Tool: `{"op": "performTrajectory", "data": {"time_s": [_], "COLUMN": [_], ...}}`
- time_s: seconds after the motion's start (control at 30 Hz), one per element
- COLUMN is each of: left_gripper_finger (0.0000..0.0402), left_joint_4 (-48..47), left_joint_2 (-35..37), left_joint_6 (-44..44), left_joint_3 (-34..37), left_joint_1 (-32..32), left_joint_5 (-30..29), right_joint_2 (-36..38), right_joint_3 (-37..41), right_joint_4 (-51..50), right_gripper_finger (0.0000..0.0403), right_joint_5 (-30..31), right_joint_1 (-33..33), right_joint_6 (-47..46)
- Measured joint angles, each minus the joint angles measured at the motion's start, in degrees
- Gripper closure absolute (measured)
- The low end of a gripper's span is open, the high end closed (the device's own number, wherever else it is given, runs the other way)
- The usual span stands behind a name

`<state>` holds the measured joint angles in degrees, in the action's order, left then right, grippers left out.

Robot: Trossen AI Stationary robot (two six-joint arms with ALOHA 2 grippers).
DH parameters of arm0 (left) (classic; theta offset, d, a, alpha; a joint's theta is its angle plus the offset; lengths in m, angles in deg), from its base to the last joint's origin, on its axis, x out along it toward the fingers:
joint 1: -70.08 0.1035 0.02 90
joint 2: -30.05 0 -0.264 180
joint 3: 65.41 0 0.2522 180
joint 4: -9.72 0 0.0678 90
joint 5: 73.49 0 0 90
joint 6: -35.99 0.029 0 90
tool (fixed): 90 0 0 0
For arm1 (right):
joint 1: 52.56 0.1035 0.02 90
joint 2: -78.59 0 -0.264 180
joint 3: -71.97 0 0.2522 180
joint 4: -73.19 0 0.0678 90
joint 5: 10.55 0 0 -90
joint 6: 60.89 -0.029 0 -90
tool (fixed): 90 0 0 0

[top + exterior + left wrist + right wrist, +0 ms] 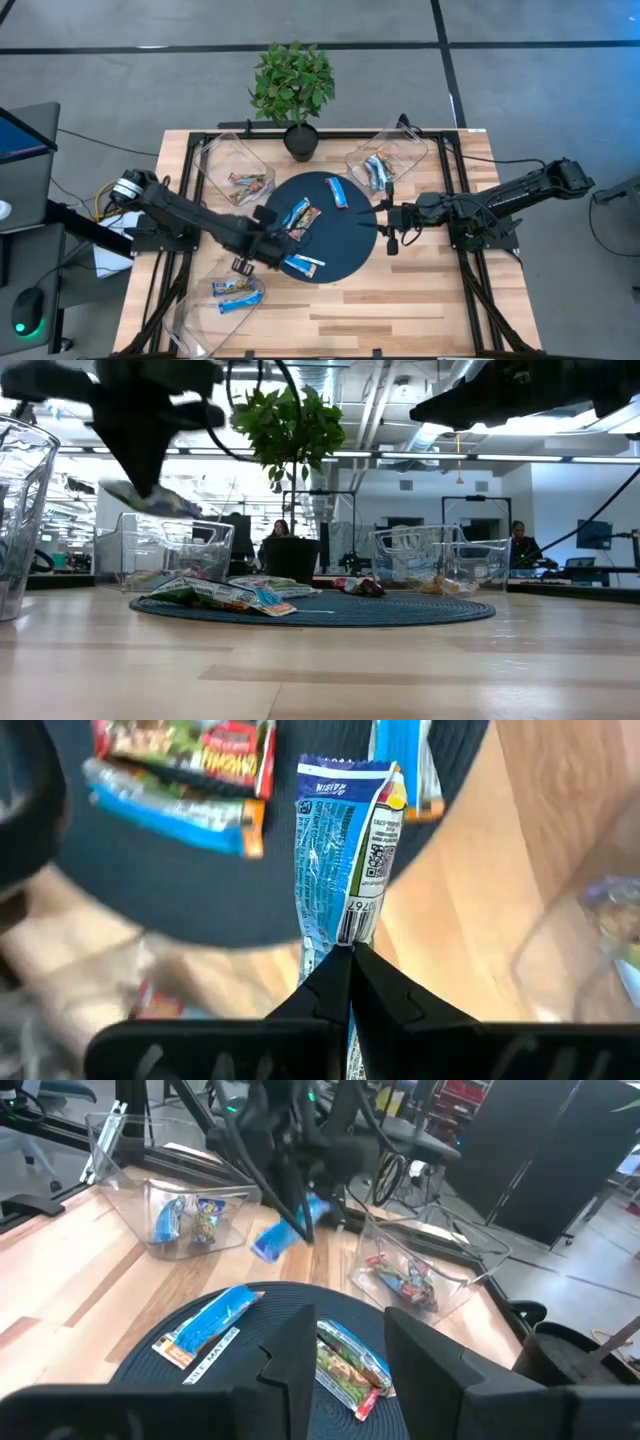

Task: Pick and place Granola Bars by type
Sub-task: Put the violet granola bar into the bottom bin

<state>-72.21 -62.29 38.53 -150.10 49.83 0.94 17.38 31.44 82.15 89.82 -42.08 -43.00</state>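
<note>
My left gripper needs to release the blue-and-white granola bar on top of the blue bars in the near clear bin (242,293) (624,948).
My left gripper (244,263) hovers over the near left rim of the dark round mat (350,250) and is shut on a blue-and-white granola bar (345,850), also seen in the low view (152,498). My right gripper (345,1350) is open and empty above the mat's right side (390,228). Several bars lie flat on the mat: blue ones (340,192) (303,265) and a brown one (304,223). Clear bins hold brown bars (247,183), blue bars (377,170) and blue bars (237,290). My left gripper pinches the blue-and-white bar near its middle (347,935) between its two fingers (385,985). The fingers lie along the bar, which sticks out past them. The bar is lifted clear above the table, tilted downward (165,503).
A potted plant (295,85) stands at the table's far edge between the two far bins. The near left bin (205,300) sits just beside my left gripper. Bare wood lies along the near edge (380,310). People sit in the room beyond (520,545).
</note>
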Motion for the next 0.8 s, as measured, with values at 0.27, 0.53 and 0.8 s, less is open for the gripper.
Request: {"op": "performTrajectory", "data": {"time_s": [0.27, 0.53, 0.8], "left_gripper_finger": [0.0401, 0.0401, 0.0401], "left_joint_4": [-11.57, -12.67, -10.28], "left_joint_2": [0.94, 2.11, 2.03], "left_joint_6": [-15.58, -29.32, -41.07], "left_joint_3": [-5.41, -6.21, -5.71], "left_joint_1": [-11.56, -23.56, -30.78], "left_joint_5": [-6.78, -4.88, -1.73], "right_joint_2": [0.00, 0.00, 0.00], "right_joint_3": [0.00, 0.00, 0.00], "right_joint_4": [0.00, 0.02, 0.04], "right_gripper_finger": [0.0290, 0.0290, 0.0290], "right_joint_5": [0.00, 0.00, 0.00], "right_joint_1": [0.00, 0.00, 0.00], "right_joint_6": [-1.40, -1.42, -1.47]}}
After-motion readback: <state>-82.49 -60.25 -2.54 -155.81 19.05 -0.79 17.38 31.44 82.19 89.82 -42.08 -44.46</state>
